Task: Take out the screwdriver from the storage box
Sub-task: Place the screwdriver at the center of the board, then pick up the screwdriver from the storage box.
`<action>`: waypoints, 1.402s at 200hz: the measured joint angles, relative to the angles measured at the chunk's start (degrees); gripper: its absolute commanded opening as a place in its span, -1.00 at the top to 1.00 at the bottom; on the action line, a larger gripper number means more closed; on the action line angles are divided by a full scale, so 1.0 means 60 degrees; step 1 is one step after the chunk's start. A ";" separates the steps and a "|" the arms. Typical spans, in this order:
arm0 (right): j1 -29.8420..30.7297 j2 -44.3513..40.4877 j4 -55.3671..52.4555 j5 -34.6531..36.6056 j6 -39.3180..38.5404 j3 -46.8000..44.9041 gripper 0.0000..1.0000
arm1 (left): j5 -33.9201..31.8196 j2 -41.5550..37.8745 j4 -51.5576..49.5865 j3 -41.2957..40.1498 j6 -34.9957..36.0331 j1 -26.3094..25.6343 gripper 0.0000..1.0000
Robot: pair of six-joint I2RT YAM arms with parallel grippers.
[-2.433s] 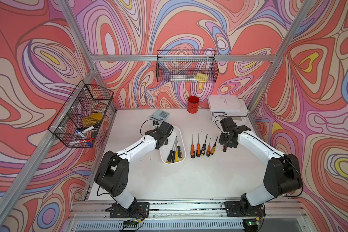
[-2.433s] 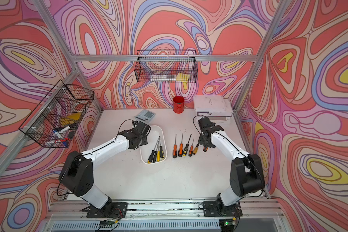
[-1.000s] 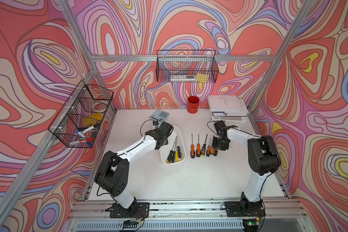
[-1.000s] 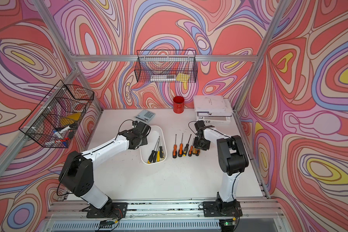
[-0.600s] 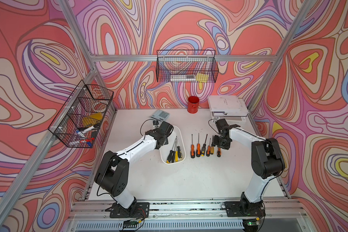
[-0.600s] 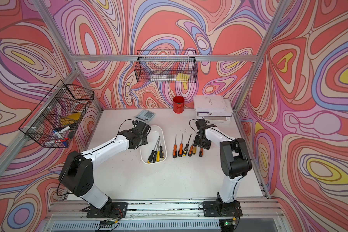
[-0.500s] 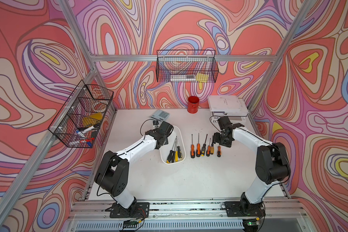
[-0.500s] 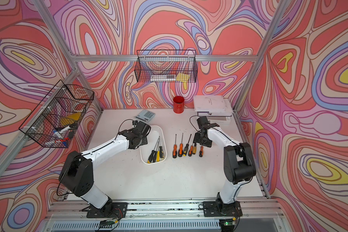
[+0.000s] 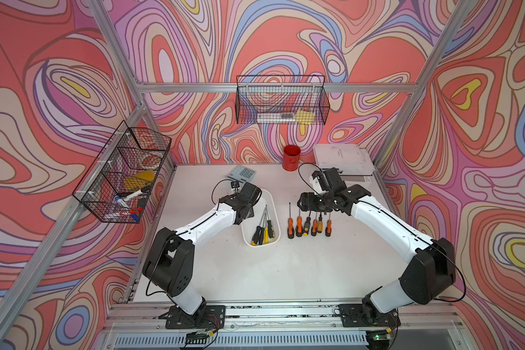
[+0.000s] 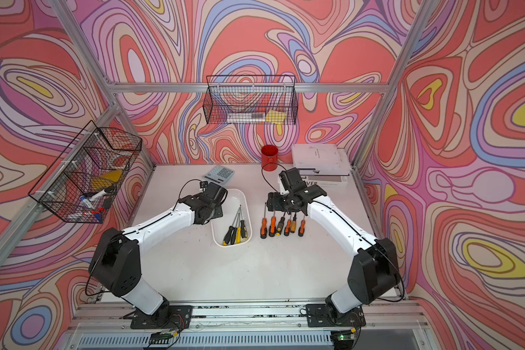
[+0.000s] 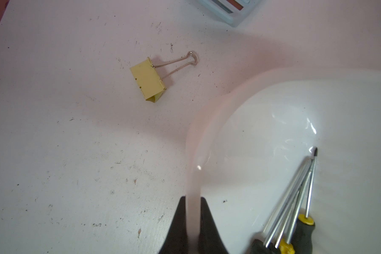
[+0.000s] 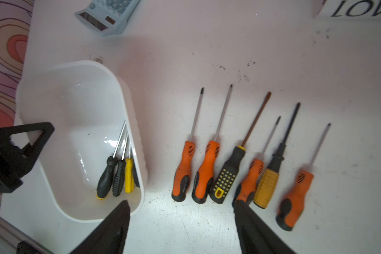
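Observation:
Next, I close my right gripper on the handle of the black screwdriver (image 9: pixel 256 234) (image 12: pixel 107 176) that lies nearest my left gripper in the white storage box.
The white storage box (image 9: pixel 274 203) lies at mid-table with several black and yellow screwdrivers (image 12: pixel 119 173) in its near end. My left gripper (image 11: pixel 193 200) is shut on the box's left rim (image 11: pixel 191 154), one finger on each side of the wall. To the right of the box, several screwdrivers (image 9: pixel 308 225) lie in a row on the table, mostly orange-handled. My right gripper (image 12: pixel 182 204) hangs open over this row with nothing between its fingers. In a top view it sits above the shaft tips (image 10: pixel 278 203).
A calculator (image 9: pixel 241 174), a red cup (image 9: pixel 291 157) and a stack of white books (image 9: pixel 341 159) stand along the back. A yellow binder clip (image 11: pixel 149 80) lies left of the box. Black wire baskets hang on the back wall (image 9: pixel 281 104) and the left wall (image 9: pixel 122 175).
My right gripper has opened and left an orange-handled screwdriver at the right end of the row, then drawn up and back over the row. The left gripper has not moved.

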 measured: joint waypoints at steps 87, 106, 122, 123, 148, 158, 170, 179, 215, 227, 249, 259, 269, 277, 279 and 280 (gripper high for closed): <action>0.2076 0.0867 0.2484 -0.1785 0.1818 -0.0656 -0.44 | 0.0044 -0.0007 0.0011 -0.0004 -0.0007 0.0000 1.00; 0.2361 0.1548 0.2677 -0.1891 0.2084 -0.0627 -0.36 | 0.0040 -0.0007 0.0011 -0.0004 -0.0007 0.0000 1.00; 0.2484 0.2007 0.2783 -0.1942 0.2273 -0.0623 -0.29 | 0.0040 -0.0007 0.0011 -0.0004 -0.0007 0.0000 1.00; 0.2484 0.2025 0.2787 -0.1949 0.2273 -0.0623 -0.29 | 0.0040 -0.0007 0.0011 -0.0004 -0.0011 0.0000 1.00; 0.2557 0.2510 0.3002 -0.2076 0.2550 -0.0583 -0.15 | 0.0044 -0.0007 0.0011 -0.0004 -0.0007 0.0000 1.00; 0.2590 0.2732 0.3118 -0.2120 0.2652 -0.0510 -0.11 | 0.0044 -0.0007 0.0011 -0.0004 -0.0007 0.0000 1.00; 0.2623 0.2947 0.3279 -0.2171 0.2798 -0.0433 -0.08 | 0.0044 -0.0007 0.0011 -0.0004 -0.0007 0.0000 1.00; 0.2656 0.3096 0.3410 -0.2218 0.2903 -0.0379 -0.06 | 0.0044 -0.0007 0.0011 -0.0004 -0.0007 0.0000 1.00; 0.2776 0.3665 0.3650 -0.2371 0.3300 -0.0036 -0.01 | 0.0040 -0.0007 0.0011 -0.0004 -0.0007 0.0000 1.00; 0.2798 0.3836 0.3672 -0.2371 0.3442 0.0117 0.01 | 0.0040 -0.0007 0.0011 0.0000 -0.0007 0.0000 1.00; 0.2816 0.4065 0.3727 -0.2364 0.3701 0.0197 0.07 | 0.0040 -0.0007 0.0011 -0.0004 -0.0007 0.0000 1.00; 0.2816 0.4153 0.3723 -0.2364 0.3836 0.0197 0.08 | 0.0044 -0.0007 0.0007 -0.0004 -0.0007 0.0000 1.00; 0.2816 0.4229 0.3716 -0.2357 0.3974 0.0200 0.08 | 0.0044 -0.0007 0.0011 0.0000 -0.0007 0.0000 1.00; 0.2820 0.4288 0.3683 -0.2342 0.4084 0.0211 0.08 | 0.0044 -0.0007 0.0011 -0.0004 -0.0011 0.0000 1.00; 0.2820 0.4299 0.3676 -0.2335 0.4098 0.0215 0.08 | 0.0044 -0.0007 0.0011 -0.0004 -0.0007 0.0000 1.00; 0.2820 0.4302 0.3668 -0.2335 0.4105 0.0215 0.08 | 0.0044 -0.0007 0.0011 -0.0004 -0.0007 0.0000 1.00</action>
